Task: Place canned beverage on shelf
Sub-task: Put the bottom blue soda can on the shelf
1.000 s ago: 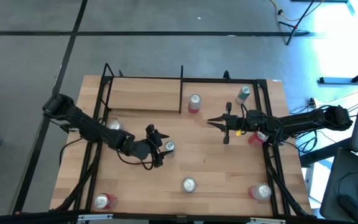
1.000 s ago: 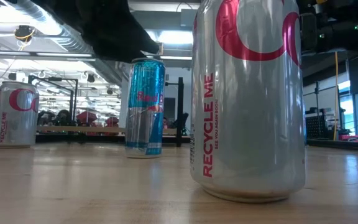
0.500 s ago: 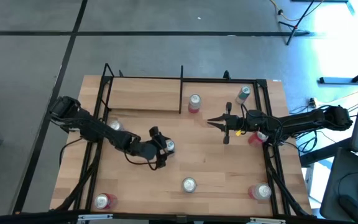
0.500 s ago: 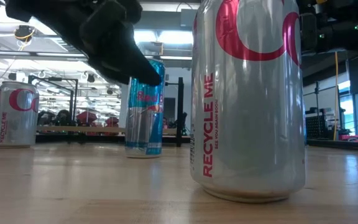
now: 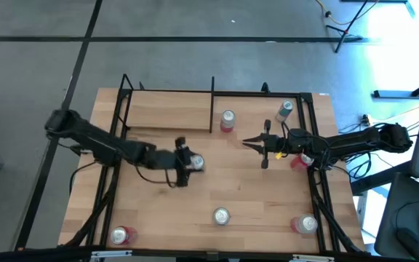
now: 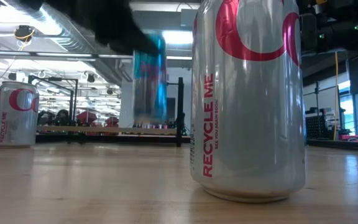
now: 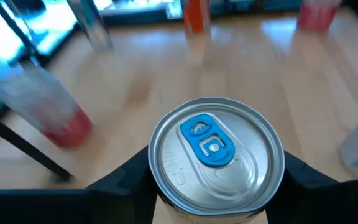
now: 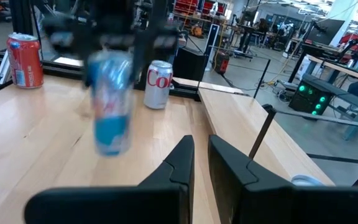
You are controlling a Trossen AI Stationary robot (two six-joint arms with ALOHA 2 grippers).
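Note:
Next, I set the slim can down with my left gripper on the shelf [image 5: 201, 114] beside the black end rod, near a silver-and-red can.
A blue and silver slim can [image 5: 196, 163] is in my left gripper [image 5: 188, 162], mid-table; the left wrist view shows its top with a blue tab [image 7: 215, 155]. It is blurred in the low view [image 6: 149, 81] and the right wrist view [image 8: 112, 106]. The shelf [image 5: 167, 113], a raised light-wood plank framed by black rods, stands at the far left. My right gripper [image 5: 246, 143] hovers right of centre, shut and empty [image 8: 201, 158]. My left gripper pinches the can's side wall just below the top rim [image 7: 157, 186] between its two fingers [image 7: 126, 180], one on each side. The fingers come slanting down from the table's left. The can is upright and lifted clear of the table.
Silver-and-red cans stand near the shelf's right post [image 5: 228, 120], at the near edge [image 5: 220, 216] [image 5: 306, 224] [image 5: 122, 235], and beside the right arm [image 5: 300, 160]. A green can [image 5: 285, 109] is at the far right. One can fills the low view [image 6: 248, 93].
My left gripper has moved toward the table's right edge up to the blue can, taken hold of it near its top, and gone up and a little toward the far edge. The can, which stood on the table, is now lifted clear and upright.

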